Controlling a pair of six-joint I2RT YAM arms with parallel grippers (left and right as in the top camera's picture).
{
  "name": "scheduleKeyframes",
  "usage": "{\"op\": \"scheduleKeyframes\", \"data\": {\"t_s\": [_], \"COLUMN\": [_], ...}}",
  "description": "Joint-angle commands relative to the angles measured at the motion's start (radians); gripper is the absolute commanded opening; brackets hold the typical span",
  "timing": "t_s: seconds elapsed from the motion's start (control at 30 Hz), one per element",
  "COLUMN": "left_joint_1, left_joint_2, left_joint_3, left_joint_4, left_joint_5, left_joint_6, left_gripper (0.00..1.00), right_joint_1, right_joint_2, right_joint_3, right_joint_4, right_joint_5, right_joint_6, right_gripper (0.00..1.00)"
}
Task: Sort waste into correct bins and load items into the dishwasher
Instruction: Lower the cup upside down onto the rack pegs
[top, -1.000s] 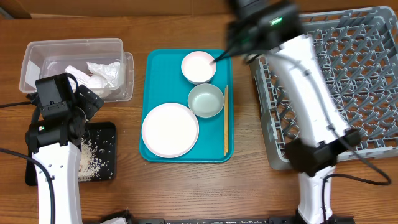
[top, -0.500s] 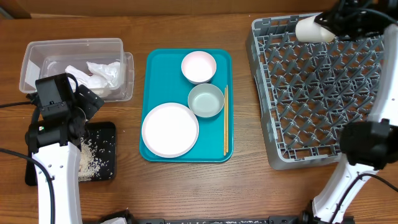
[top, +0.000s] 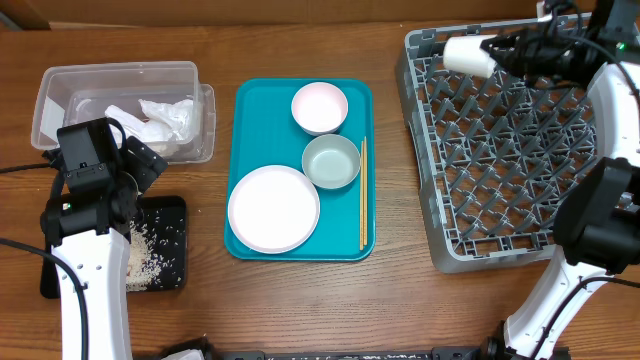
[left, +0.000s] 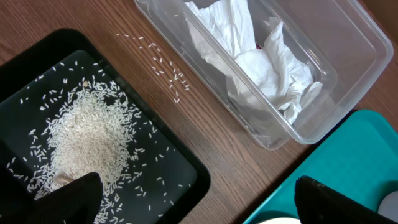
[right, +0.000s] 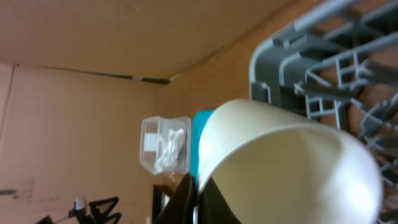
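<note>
Next, my right gripper lets go of the small white cup on the grey dish rack's far wires (top: 487, 86), towards the teal tray.
My right gripper (top: 497, 51) is shut on the rim of the small white cup (top: 467, 55), held on its side above the far left part of the grey dish rack (top: 520, 150); the cup fills the right wrist view (right: 280, 162). My left gripper (left: 199, 199) is open and empty above the black tray (top: 160, 245), which holds rice (left: 87, 134). The clear tub (top: 125, 105) holds crumpled napkins (left: 249, 56). The white plate (top: 273, 208), pink-white bowl (top: 319, 107), grey bowl (top: 331, 161) and chopsticks (top: 362, 195) lie on the teal tray (top: 250, 100).
A few rice grains (left: 165, 68) lie on the wood between the black tray and the tub. The rack's upright pegs stand under the held cup. The left arm (top: 90, 230) stands over the black tray.
My right arm swung the cup from the teal tray side over to the rack's far edge, then shifted it slightly left and lower. The left arm has not moved.
</note>
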Motion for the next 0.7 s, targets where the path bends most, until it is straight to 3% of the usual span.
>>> {"op": "scheduleKeyframes", "data": {"t_s": [0.0, 0.67], "left_joint_1": [0.003, 0.003], "left_joint_2": [-0.010, -0.010], "left_joint_3": [0.015, 0.015], "left_joint_4": [0.001, 0.001], "left_joint_5": [0.004, 0.004], "left_joint_6": [0.019, 0.019], "left_gripper": [1.00, 1.00], "right_joint_1": [-0.005, -0.042], "right_joint_2": [0.006, 0.087], "right_joint_3": [-0.066, -0.105], "right_joint_4": [0.066, 0.111], "right_joint_5": [-0.049, -0.084], "right_joint_6": [0.153, 0.166], "right_gripper": [0.04, 0.04]}}
